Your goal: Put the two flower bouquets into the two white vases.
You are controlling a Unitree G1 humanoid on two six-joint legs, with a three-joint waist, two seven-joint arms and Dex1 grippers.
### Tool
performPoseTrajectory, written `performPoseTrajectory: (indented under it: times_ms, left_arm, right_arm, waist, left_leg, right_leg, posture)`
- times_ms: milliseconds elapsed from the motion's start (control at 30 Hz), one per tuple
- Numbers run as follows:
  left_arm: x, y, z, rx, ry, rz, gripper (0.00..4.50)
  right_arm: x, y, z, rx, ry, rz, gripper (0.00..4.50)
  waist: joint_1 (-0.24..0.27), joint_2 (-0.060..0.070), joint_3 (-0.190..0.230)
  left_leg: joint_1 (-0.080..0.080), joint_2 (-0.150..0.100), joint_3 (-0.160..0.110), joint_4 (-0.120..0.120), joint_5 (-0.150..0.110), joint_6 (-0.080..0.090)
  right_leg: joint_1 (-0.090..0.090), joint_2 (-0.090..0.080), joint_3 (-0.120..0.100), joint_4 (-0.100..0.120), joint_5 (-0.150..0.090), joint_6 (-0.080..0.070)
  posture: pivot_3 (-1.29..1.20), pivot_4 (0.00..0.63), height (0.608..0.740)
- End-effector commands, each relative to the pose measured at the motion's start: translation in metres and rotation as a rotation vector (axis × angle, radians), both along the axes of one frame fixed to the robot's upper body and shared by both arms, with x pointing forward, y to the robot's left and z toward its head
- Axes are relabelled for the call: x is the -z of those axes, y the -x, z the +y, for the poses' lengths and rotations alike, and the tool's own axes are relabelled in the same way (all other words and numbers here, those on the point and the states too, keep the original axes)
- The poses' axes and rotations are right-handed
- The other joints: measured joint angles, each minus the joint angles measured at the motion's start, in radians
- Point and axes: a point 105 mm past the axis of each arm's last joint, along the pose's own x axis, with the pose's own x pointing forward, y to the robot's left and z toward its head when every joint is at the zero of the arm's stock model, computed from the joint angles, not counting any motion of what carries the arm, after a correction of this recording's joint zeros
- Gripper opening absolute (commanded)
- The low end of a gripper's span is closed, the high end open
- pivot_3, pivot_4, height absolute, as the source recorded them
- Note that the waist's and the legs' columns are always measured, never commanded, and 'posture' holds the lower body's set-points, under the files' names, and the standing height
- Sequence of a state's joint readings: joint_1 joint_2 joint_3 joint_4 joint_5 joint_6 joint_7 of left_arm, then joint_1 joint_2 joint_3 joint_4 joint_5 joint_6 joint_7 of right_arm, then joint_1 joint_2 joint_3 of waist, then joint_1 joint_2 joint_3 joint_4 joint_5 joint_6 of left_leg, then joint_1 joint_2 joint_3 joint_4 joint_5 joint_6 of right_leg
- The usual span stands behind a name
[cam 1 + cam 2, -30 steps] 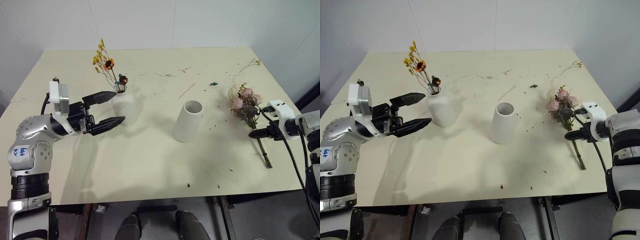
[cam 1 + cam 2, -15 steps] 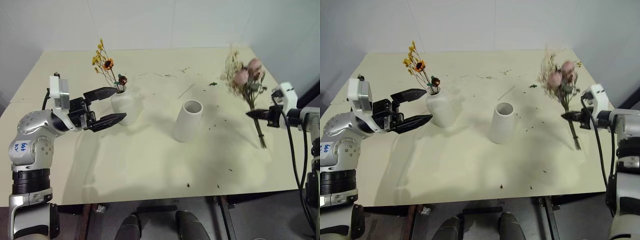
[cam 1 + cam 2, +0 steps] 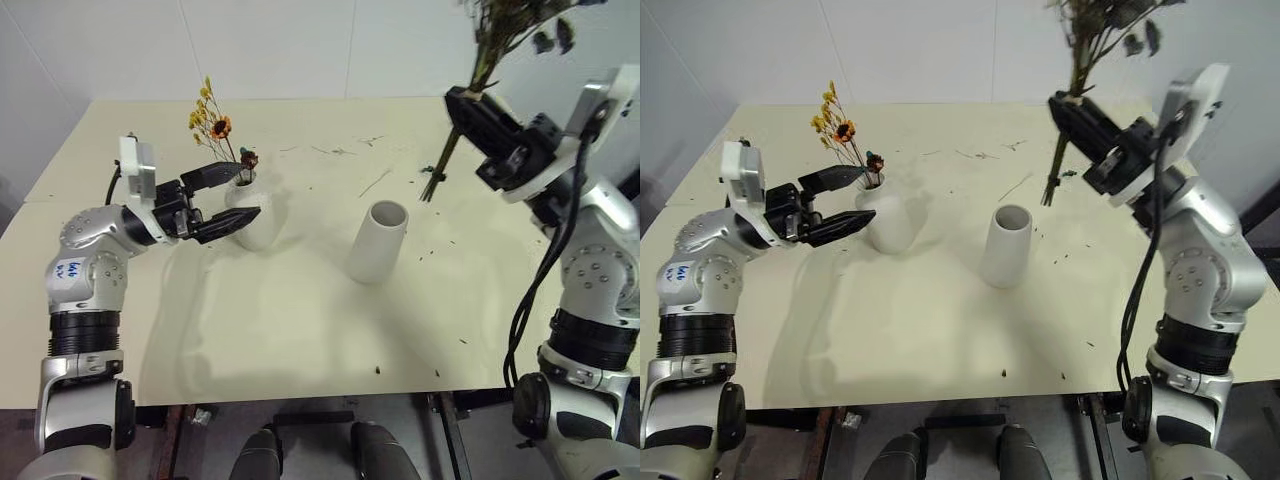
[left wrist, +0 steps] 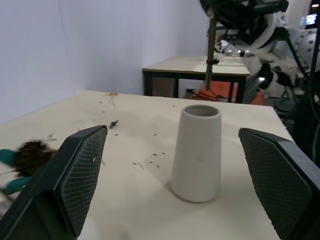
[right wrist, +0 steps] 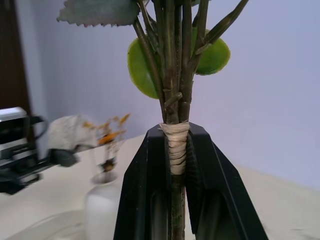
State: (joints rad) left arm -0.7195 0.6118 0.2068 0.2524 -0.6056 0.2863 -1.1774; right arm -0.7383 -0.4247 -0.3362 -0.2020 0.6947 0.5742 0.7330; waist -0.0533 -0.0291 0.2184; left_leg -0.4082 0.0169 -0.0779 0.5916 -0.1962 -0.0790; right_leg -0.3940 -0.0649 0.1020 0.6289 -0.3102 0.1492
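Next, my right gripper lowers the large flower bouquet and sets it down into the opening of the tall white vase (image 3: pixel 385 214).
My right gripper (image 3: pixel 466 103) is shut on the stems of the large flower bouquet (image 3: pixel 446 160). It holds the bouquet upright, high above the table. The stem ends hang just right of and behind the tall white vase (image 3: pixel 378 242), and the heads run past the view's top. The right wrist view shows the fingers (image 5: pixel 145 200) clamped at the taped binding (image 5: pixel 176 147). The small yellow-orange sprig (image 3: pixel 212 124) stands in the rounded white vase (image 3: pixel 255 222). My left gripper (image 3: pixel 248 191) is open, its tips at that vase's near side.
Loose twigs (image 3: pixel 374 181) and plant scraps lie across the far half of the cream table (image 3: pixel 300 330). White walls close the scene behind. In the left wrist view, the tall vase (image 4: pixel 197 152) stands between the open fingers (image 4: pixel 75 175).
My right gripper closed on the large bouquet, lifted it off the table's right side and swung it up and left, turning it upright. My left gripper crept slightly toward the rounded vase.
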Motion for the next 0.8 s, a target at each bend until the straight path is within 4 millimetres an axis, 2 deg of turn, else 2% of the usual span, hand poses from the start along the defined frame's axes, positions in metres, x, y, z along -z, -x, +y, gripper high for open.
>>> performPoseTrajectory:
  times_ms: [33,233,567,800]
  left_arm:
    - [-0.011,-0.001,-0.003,-0.006,0.008,-0.050,4.50]
    - [-0.013,0.000,-0.003,-0.022,0.025,-0.061,4.50]
    - [-0.015,0.002,0.004,-0.066,0.040,-0.074,4.50]
    - [-0.014,0.004,0.008,-0.087,0.040,-0.077,4.50]
  right_arm:
    - [-0.004,0.005,0.005,-0.012,-0.012,-0.057,0.05]
    - [0.007,-0.006,0.014,-0.013,-0.022,-0.057,0.05]
    - [0.021,-0.011,0.026,-0.071,0.003,-0.028,0.05]
    - [0.001,-0.007,0.015,-0.061,0.039,-0.091,0.05]
  waist:
    - [0.000,0.000,0.000]
    - [-0.004,0.000,0.000]
    - [-0.003,0.000,0.000]
    - [-0.002,-0.001,0.000]
  left_leg:
    - [0.000,0.000,0.000,0.000,0.000,0.000]
    - [0.001,0.000,0.000,0.000,0.000,0.000]
    - [0.002,0.000,0.000,0.000,0.000,0.000]
    - [0.002,0.000,0.000,0.000,0.000,0.000]
  right_leg:
    - [0.000,0.000,0.000,0.000,0.000,0.000]
    - [0.000,0.000,0.000,0.001,0.000,0.000]
    - [0.001,0.000,0.000,0.001,0.000,0.000]
    - [0.001,0.000,0.000,0.001,0.000,-0.001]
  posture:
    - [0.00,0.150,0.740]
    - [0.00,0.150,0.740]
    - [0.00,0.150,0.740]
    - [0.00,0.150,0.740]
